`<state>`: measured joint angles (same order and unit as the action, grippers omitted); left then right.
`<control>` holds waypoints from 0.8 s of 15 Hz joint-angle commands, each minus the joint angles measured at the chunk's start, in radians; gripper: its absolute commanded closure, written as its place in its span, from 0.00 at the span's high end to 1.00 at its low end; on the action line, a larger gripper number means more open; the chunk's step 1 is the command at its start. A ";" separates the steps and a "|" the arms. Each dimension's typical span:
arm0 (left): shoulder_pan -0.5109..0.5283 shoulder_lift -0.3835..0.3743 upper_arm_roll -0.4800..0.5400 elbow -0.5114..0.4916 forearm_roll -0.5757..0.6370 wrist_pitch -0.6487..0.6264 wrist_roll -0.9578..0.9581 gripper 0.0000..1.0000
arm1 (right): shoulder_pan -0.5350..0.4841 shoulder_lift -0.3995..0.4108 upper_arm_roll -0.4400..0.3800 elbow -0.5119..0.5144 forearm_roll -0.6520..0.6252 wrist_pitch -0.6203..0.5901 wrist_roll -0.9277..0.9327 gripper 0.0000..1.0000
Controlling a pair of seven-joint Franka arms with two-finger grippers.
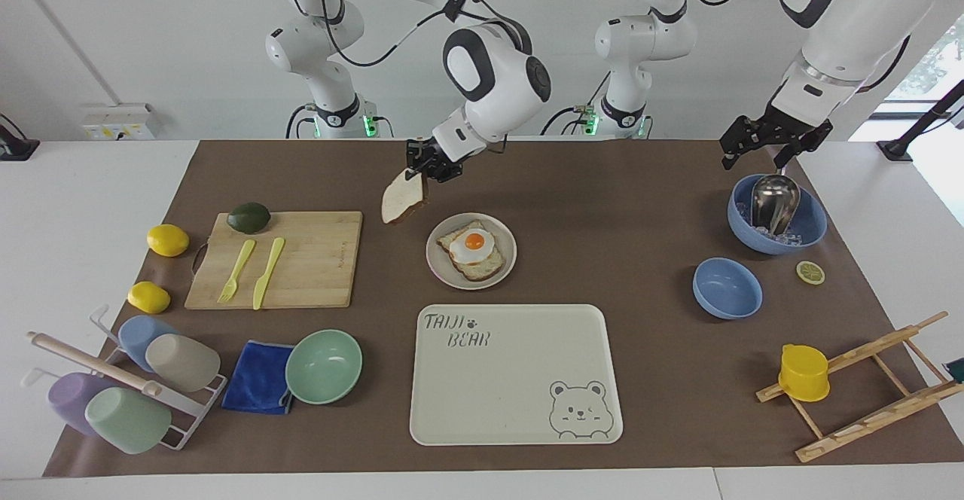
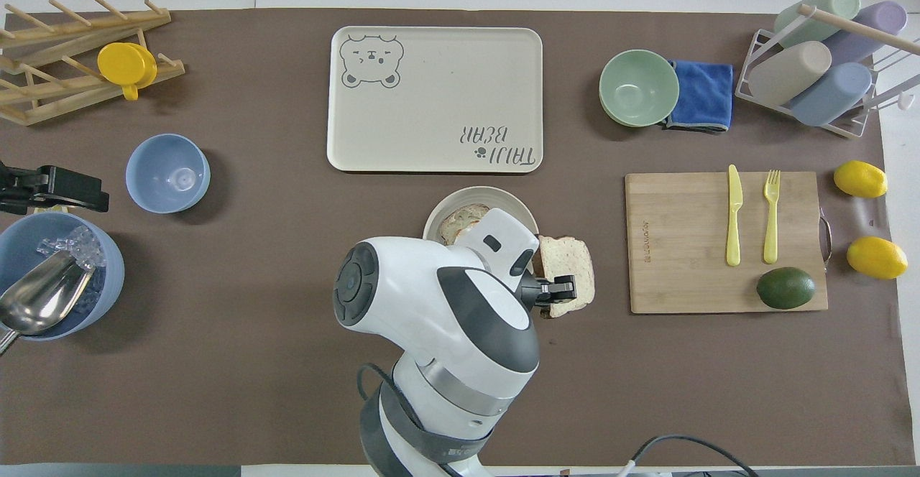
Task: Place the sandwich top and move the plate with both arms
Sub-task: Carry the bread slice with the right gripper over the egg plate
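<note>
I will use my right gripper to lay the sandwich top down over the fried egg on the beige plate's toast slice [image 2: 488,230]. The sandwich top now hangs over the brown mat.
The sandwich top [image 1: 403,199] [image 2: 573,270], a plain white bread slice, hangs tilted in the air with my right gripper [image 1: 416,176] [image 2: 568,289] shut on its upper edge. It is over the brown mat, between the cutting board [image 1: 301,259] and the plate [image 1: 439,266] [image 2: 474,193]. The beige plate carries a toast slice with a fried egg [image 1: 474,244]; in the overhead view my right arm covers most of it. My left gripper [image 1: 757,155] [image 2: 54,188] waits open above the blue bowl with the metal scoop [image 1: 776,210].
The cream bear tray [image 1: 516,372] lies farther from the robots than the plate. The cutting board holds a yellow knife, a fork and an avocado [image 1: 248,217]. A mint-green bowl [image 1: 324,366], blue cloth, cup rack, lemons, an empty blue bowl [image 1: 727,288] and a wooden rack surround the area.
</note>
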<state>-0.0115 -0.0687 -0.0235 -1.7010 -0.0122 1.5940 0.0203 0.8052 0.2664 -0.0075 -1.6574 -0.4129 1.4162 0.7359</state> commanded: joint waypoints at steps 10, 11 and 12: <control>-0.010 -0.025 0.011 -0.020 0.017 0.003 0.004 1.00 | -0.017 0.097 0.003 0.048 0.129 0.222 -0.013 0.00; -0.010 -0.025 0.011 -0.020 0.017 0.000 0.004 1.00 | -0.017 0.096 0.003 0.048 0.122 0.213 -0.013 0.00; -0.010 -0.025 0.011 -0.020 0.017 0.000 0.004 1.00 | -0.018 0.096 0.001 0.047 0.121 0.208 -0.012 0.00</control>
<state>-0.0112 -0.0696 -0.0222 -1.7009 -0.0122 1.5941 0.0203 0.8012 0.3654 -0.0102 -1.6120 -0.2953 1.6313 0.7353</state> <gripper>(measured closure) 0.000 0.899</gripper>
